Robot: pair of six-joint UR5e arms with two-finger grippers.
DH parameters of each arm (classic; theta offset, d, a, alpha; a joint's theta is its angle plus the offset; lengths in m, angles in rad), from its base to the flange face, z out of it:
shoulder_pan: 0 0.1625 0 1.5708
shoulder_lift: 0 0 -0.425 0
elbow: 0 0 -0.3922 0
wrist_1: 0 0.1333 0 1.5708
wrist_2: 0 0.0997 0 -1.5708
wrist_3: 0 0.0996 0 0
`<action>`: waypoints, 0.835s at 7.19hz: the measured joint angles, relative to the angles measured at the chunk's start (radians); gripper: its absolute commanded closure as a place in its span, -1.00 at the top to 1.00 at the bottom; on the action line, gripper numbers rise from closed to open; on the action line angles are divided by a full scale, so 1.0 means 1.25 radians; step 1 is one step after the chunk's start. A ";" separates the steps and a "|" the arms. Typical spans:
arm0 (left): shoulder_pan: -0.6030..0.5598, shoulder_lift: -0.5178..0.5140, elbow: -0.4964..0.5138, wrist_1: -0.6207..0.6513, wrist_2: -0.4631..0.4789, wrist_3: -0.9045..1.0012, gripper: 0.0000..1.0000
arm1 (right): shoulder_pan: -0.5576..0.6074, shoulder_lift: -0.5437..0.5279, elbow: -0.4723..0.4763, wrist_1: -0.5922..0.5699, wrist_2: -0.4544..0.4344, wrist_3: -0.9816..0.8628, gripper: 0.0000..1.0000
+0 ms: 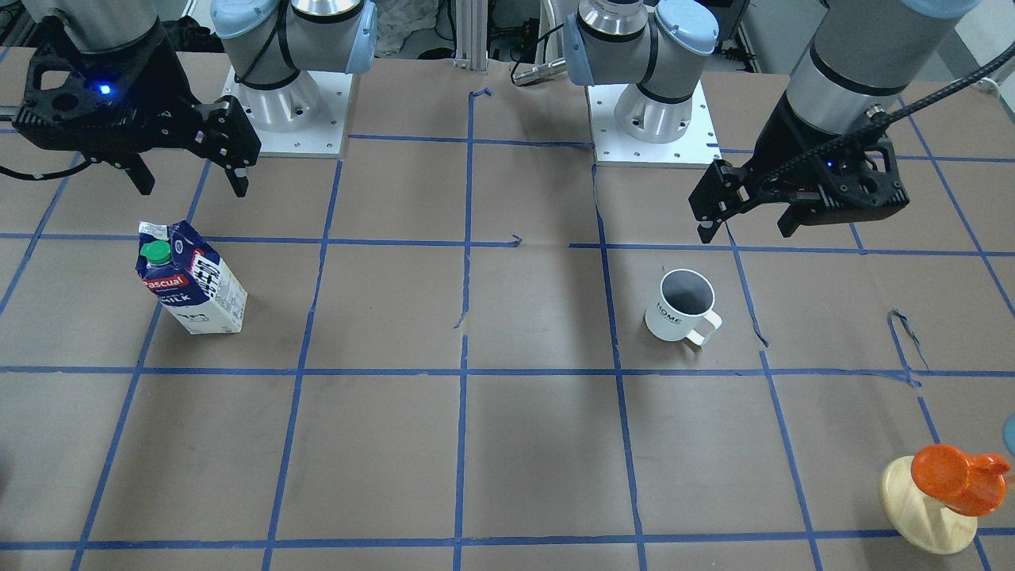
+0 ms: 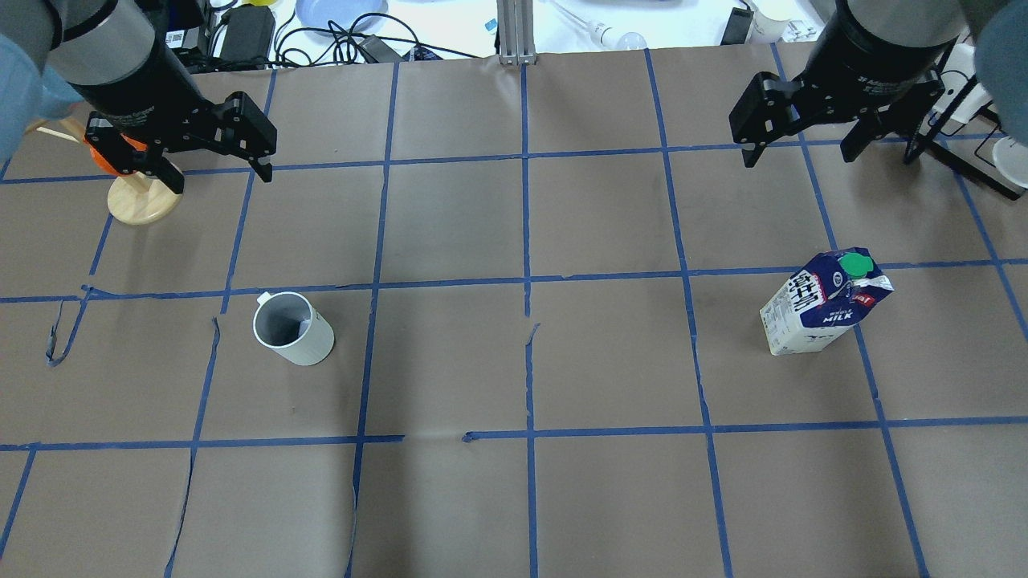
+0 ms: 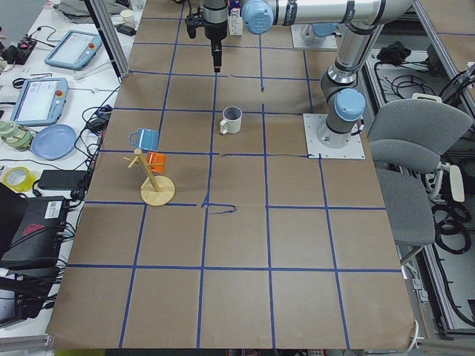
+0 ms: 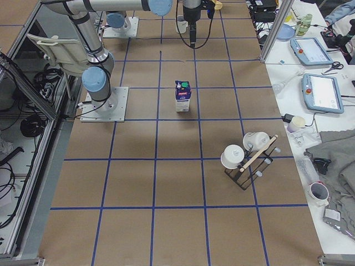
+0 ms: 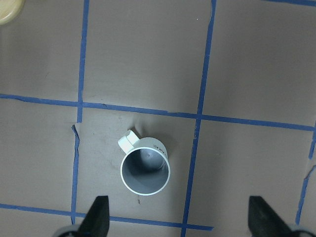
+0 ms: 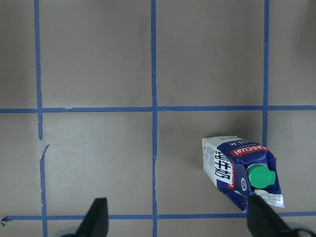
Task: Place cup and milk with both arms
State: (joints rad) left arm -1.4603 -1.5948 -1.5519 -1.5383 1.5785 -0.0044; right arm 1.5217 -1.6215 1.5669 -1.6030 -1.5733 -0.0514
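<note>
My left gripper is to go next to the white cup's rim [image 1: 713,294] [image 5: 122,176] and close there, just beside the cup's handle, toward the arm bases.
The white cup [image 1: 680,305] with a dark grey inside stands upright on the table; it also shows in the overhead view [image 2: 293,327] and the left wrist view [image 5: 145,170]. My left gripper [image 1: 745,230] is open and empty, high above the table, behind and to the side of the cup [image 2: 221,178]. The blue and white milk [image 1: 194,277] carton with a green cap stands upright on the other side [image 2: 819,305] and shows in the right wrist view [image 6: 239,170]. My right gripper [image 1: 194,189] is open and empty, raised beyond the milk [image 2: 800,157].
An orange cup hangs on a pale wooden stand [image 1: 928,507] on the left part of the table, well in from the corner, under my left gripper in the overhead view. A black rack with white cups [image 4: 247,155] stands at the right end. The arm bases [image 1: 285,111] are at the robot's edge.
</note>
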 measured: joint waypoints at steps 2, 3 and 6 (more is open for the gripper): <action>0.000 -0.001 -0.002 0.001 0.001 0.000 1.00 | 0.000 -0.001 -0.001 0.000 0.000 0.001 1.00; 0.000 -0.001 -0.002 0.002 0.000 0.000 1.00 | 0.000 -0.001 -0.001 0.000 0.001 0.001 1.00; 0.000 -0.008 -0.004 0.002 0.002 -0.001 1.00 | 0.000 0.000 -0.002 0.000 0.002 0.003 1.00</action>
State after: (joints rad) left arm -1.4603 -1.6042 -1.5565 -1.5358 1.5809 -0.0056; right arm 1.5217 -1.6216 1.5642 -1.6030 -1.5713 -0.0476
